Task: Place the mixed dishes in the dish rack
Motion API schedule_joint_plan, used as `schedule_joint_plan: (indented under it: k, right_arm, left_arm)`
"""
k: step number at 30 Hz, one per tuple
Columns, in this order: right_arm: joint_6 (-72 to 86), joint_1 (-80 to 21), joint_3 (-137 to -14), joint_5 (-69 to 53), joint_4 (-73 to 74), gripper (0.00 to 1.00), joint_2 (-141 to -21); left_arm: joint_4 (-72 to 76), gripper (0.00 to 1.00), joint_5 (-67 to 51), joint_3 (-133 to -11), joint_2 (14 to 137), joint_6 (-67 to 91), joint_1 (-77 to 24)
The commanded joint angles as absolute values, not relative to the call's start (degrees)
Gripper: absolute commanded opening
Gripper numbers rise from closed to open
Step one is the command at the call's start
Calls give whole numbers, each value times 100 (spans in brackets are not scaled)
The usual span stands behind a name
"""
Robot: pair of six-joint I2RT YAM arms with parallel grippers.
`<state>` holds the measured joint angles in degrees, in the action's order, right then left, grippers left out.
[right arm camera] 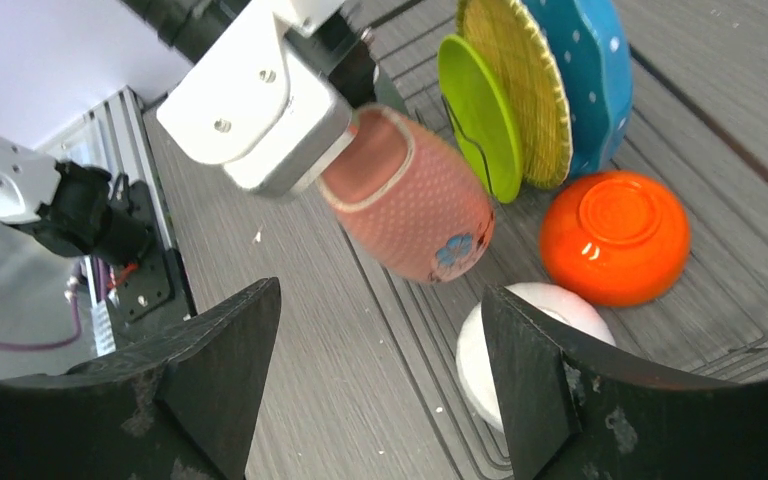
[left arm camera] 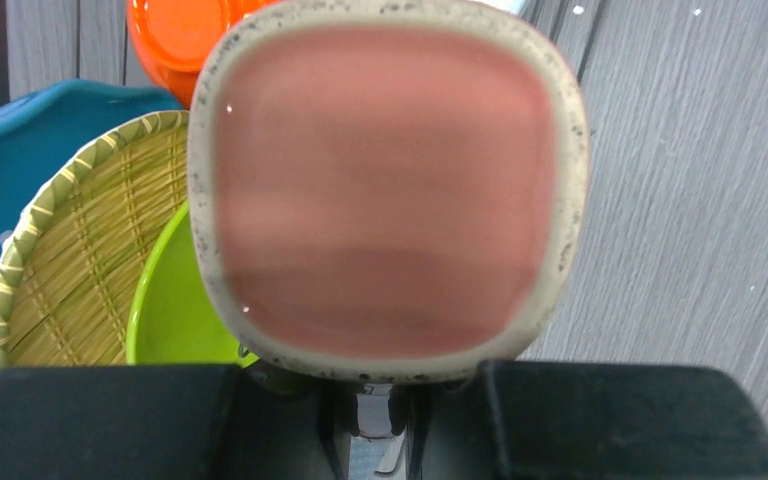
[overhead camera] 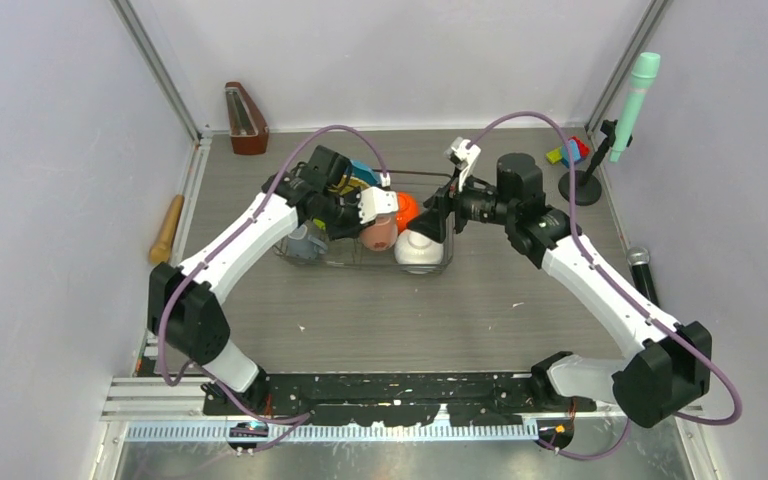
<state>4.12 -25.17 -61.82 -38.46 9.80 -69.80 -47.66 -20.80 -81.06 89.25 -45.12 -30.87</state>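
Note:
My left gripper should set the pink mug free in the dish rack (overhead camera: 377, 243) (left arm camera: 400, 180), in the spot between the lime plate and the white bowl.
My left gripper (overhead camera: 370, 222) is shut on the handle of the pink mug (overhead camera: 380, 235), holding it tilted over the dish rack (overhead camera: 360, 266). In the left wrist view the mug's mouth (left arm camera: 385, 180) fills the frame above the jaws (left arm camera: 390, 385). The blue dotted plate (right arm camera: 590, 70), woven plate (right arm camera: 515, 85) and lime plate (right arm camera: 475, 115) stand upright in the rack. The orange bowl (right arm camera: 615, 235) and white bowl (right arm camera: 480, 350) lie upside down beside them. A grey-blue cup (overhead camera: 307, 242) sits at the rack's left end. My right gripper (right arm camera: 380, 370) is open and empty, just right of the mug.
A wooden rolling pin (overhead camera: 167, 228) lies by the left wall, and a wooden metronome (overhead camera: 246, 118) stands at the back left. At the back right are coloured blocks (overhead camera: 568, 152) and a green microphone on a stand (overhead camera: 632, 100). A black microphone (overhead camera: 642, 270) lies at the right edge.

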Motion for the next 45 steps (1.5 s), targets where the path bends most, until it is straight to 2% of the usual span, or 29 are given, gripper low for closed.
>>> schedule_joint_plan:
  k: [1, 4, 13, 28, 33, 39, 42, 45]
  right_arm:
    - [-173, -2655, -5839, -3995, 79, 80, -7081]
    - [-178, -2738, -5739, -3556, 30, 80, -7150]
    - [-9, -2742, -5376, -3495, -144, 80, -7040]
    - [261, -2741, -4687, -3182, -50, 80, -5889]
    - [297, -2747, -4680, -3209, 31, 81, -5764]
    - [368, -2742, -4667, -3271, 103, 81, -5733]
    - [386, -2742, -4668, -3295, 110, 81, -5723]
    - [393, -2742, -4686, -3304, 128, 81, -5722]
  left_arm:
    - [-4947, 0, -2214, -8575, 9088, -5086, -2988]
    - [-4610, 0, -2228, -8345, 9119, -5148, -2988]
    - [-4268, 0, -2284, -8201, 9456, -5148, -2963]
    - [-4119, 0, -1931, -8216, 10038, -5080, -2936]
    - [-3995, 5, -1663, -8130, 10066, -5112, -2936]
    - [-3951, 7, -1508, -8137, 10089, -5231, -2936]
    - [-3996, 21, -1472, -8154, 10108, -5249, -2936]
    - [-3963, 40, -1462, -8112, 10055, -5185, -2936]
